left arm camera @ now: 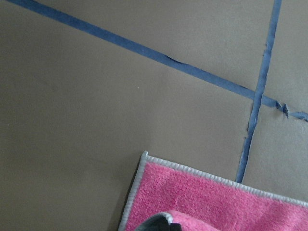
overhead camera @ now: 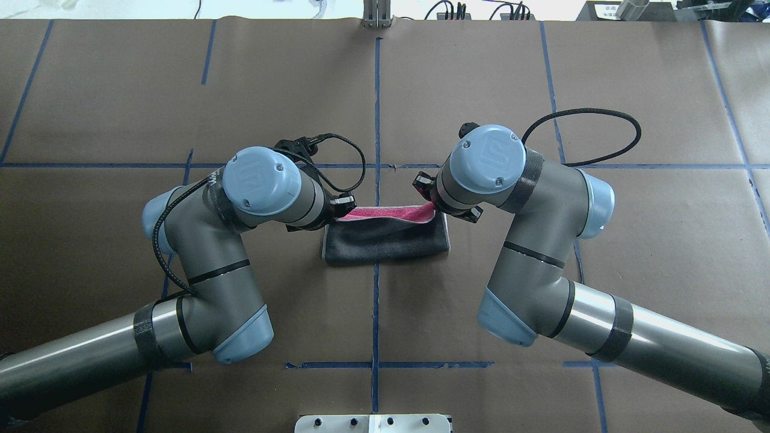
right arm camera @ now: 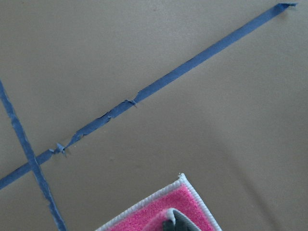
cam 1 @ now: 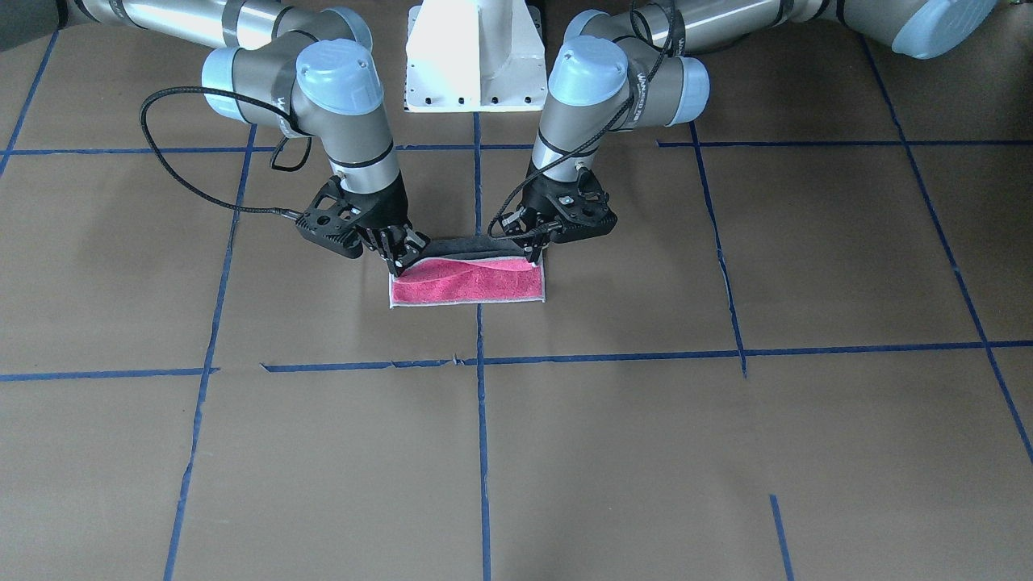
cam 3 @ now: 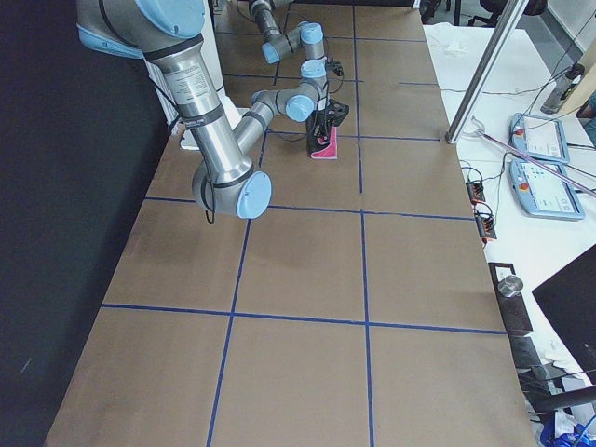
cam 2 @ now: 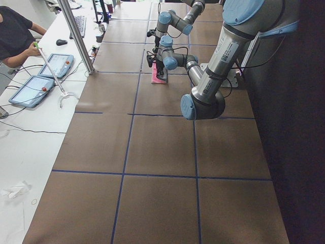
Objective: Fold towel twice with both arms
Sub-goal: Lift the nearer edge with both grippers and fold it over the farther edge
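Observation:
I need to let go of the towel's raised edge, now held a little above the pink face, with my left gripper on the towel's pink side, just inside its pale-bordered pink corner (cam 1: 537, 290) (left arm camera: 155, 172).
The towel (cam 1: 468, 282) lies at the table's middle, half turned over. In the front-facing view its pink face shows with a pale border. From overhead its grey face (overhead camera: 385, 243) shows, with a pink strip (overhead camera: 385, 213) along the far side. My left gripper (cam 1: 537, 248) is shut on the raised edge at one corner, and my right gripper (cam 1: 399, 260) is shut on the other. Both hold that edge a little above the pink face. The left wrist view shows a pink corner (left arm camera: 202, 197), and so does the right wrist view (right arm camera: 163, 211).
The table (cam 1: 726, 452) is covered in brown paper with blue tape lines (cam 1: 483, 452). The white pedestal base (cam 1: 472, 56) stands behind the towel. In the exterior left view an operator (cam 2: 15, 35), tablets (cam 2: 30, 90) and a metal pole (cam 2: 76, 35) are at the left side.

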